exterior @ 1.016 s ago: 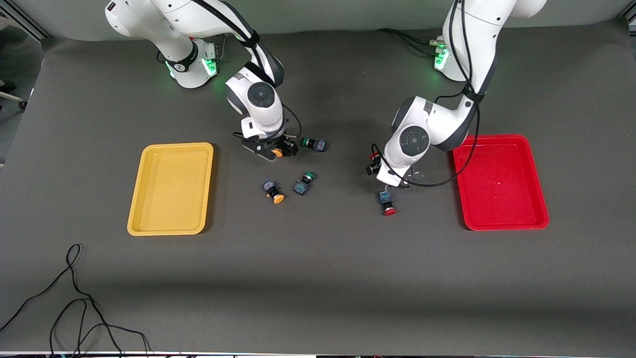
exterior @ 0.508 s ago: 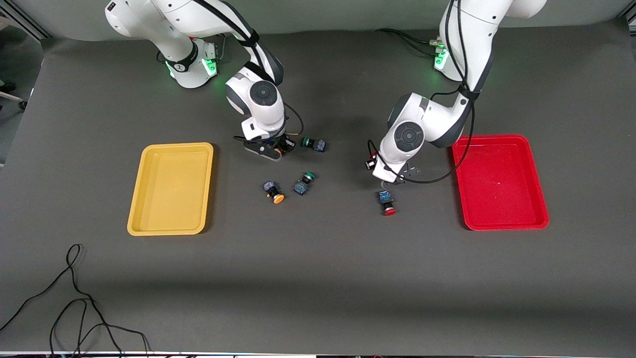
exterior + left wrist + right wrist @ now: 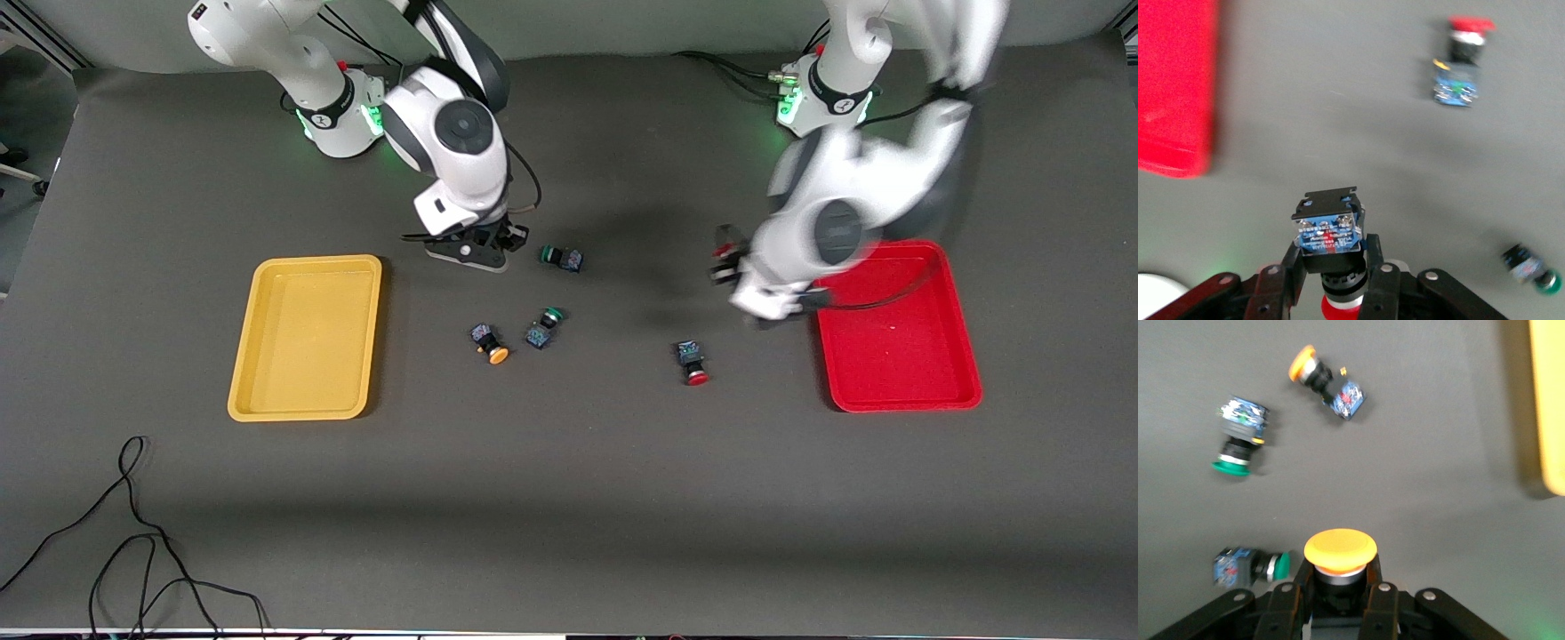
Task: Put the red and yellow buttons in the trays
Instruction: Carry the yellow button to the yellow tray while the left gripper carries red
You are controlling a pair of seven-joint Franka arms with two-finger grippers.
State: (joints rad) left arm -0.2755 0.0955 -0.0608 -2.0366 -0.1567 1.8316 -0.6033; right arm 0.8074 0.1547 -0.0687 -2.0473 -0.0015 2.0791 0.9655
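The red button will go down from my left gripper inside the red tray [image 3: 875, 288], where I need to place it close to the tray's back rim.
My left gripper [image 3: 725, 264] is shut on a red button [image 3: 1330, 235], its red cap toward the wrist, held above the table beside the red tray [image 3: 898, 324], not over it. The tray's rim shows in the left wrist view [image 3: 1175, 87]. A second red button [image 3: 693, 363] lies on the table. My right gripper [image 3: 505, 240] is shut on a yellow button [image 3: 1340, 550] and holds it above the table. A second yellow button [image 3: 491, 345] lies nearer the front camera. The yellow tray [image 3: 307, 338] lies at the right arm's end and holds nothing.
Two green-capped switches lie on the table, one [image 3: 562, 258] beside the right gripper and one [image 3: 544, 327] beside the loose yellow button. A black cable [image 3: 133, 533] lies near the front edge at the right arm's end.
Both grippers have risen from the table with their buttons. The left gripper has moved toward the red tray with the red button. The loose buttons have not moved.
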